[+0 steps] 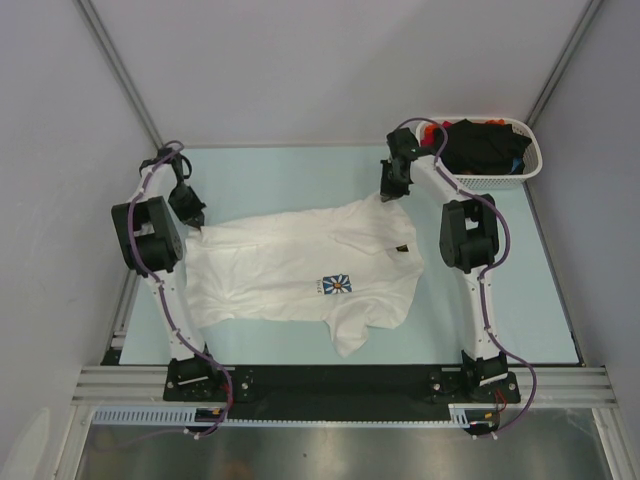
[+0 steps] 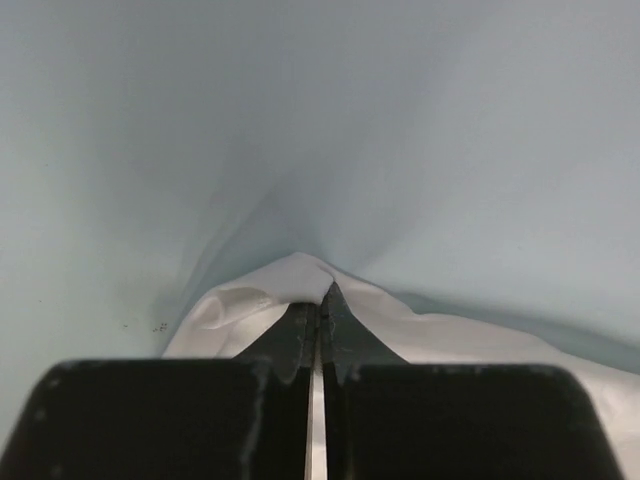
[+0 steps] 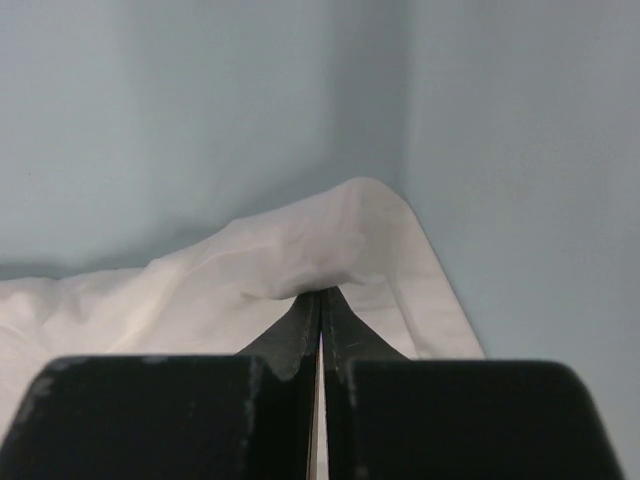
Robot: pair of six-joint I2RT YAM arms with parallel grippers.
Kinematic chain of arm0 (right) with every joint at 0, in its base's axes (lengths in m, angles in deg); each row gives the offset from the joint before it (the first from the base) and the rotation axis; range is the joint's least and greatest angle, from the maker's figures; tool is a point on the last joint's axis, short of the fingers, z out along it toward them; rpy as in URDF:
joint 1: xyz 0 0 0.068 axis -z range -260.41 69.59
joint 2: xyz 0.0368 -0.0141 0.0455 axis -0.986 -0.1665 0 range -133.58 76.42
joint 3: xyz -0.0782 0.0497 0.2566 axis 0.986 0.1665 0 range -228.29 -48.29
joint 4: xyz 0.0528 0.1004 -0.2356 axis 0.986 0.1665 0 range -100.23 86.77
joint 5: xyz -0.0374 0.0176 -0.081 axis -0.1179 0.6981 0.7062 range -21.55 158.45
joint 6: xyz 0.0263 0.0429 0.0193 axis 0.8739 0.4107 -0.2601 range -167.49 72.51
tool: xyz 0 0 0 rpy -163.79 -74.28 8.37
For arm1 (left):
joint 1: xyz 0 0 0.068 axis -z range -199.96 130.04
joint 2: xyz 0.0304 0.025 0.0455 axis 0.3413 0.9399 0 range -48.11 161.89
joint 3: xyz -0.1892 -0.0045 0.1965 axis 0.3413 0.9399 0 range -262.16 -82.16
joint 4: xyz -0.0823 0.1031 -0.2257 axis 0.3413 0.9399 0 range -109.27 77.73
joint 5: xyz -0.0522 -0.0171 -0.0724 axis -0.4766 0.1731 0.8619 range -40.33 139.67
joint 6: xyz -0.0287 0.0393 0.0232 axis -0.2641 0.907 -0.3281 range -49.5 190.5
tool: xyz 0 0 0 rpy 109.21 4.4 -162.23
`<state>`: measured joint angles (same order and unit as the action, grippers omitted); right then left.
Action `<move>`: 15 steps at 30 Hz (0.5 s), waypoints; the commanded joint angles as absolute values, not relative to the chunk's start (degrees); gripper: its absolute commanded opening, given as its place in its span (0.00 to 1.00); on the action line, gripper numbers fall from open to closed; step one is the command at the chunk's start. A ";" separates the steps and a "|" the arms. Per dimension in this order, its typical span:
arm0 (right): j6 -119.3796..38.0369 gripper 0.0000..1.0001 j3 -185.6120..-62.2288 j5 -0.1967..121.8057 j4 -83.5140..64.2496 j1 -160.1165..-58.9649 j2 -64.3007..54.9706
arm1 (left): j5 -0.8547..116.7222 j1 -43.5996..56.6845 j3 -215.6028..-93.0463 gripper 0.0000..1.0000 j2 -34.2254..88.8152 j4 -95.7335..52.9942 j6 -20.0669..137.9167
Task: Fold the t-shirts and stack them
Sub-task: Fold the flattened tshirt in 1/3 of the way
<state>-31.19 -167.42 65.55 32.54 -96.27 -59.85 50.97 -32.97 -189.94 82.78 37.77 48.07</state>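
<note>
A thick fold of the t-shirt bulges over my right gripper's fingers, so next I open them and pinch a thinner part near the t-shirt's far corner (image 3: 366,195).
A white t-shirt (image 1: 300,265) with a small blue-square daisy print (image 1: 338,285) lies spread across the pale blue table. My left gripper (image 1: 195,227) is shut on the shirt's far-left corner; in the left wrist view its gripper (image 2: 320,300) pinches a peak of white cloth (image 2: 290,275). My right gripper (image 1: 388,196) is shut on the shirt's far-right corner; in the right wrist view its gripper (image 3: 321,300) clamps a raised fold of the white t-shirt (image 3: 300,250). Black and red shirts (image 1: 483,143) lie in a basket.
A white perforated basket (image 1: 530,165) stands at the table's far right corner. Grey walls close in the back and sides. A black rail (image 1: 340,380) with both arm bases runs along the near edge.
</note>
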 commanded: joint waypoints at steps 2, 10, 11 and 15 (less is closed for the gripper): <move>-30.88 0.00 -171.33 65.89 32.05 -95.71 -60.08 | 49.76 -32.88 -191.84 0.00 85.39 39.53 47.57; -30.35 0.00 -170.99 70.81 29.42 -95.62 -58.59 | 47.91 -32.88 -198.17 0.00 85.75 39.80 43.62; -30.26 0.00 -170.72 71.78 28.72 -95.62 -58.32 | 48.09 -32.88 -198.52 0.00 85.66 39.45 42.57; -30.26 0.00 -171.51 72.22 28.00 -95.62 -58.50 | 49.15 -32.35 -201.15 0.00 86.45 38.83 41.33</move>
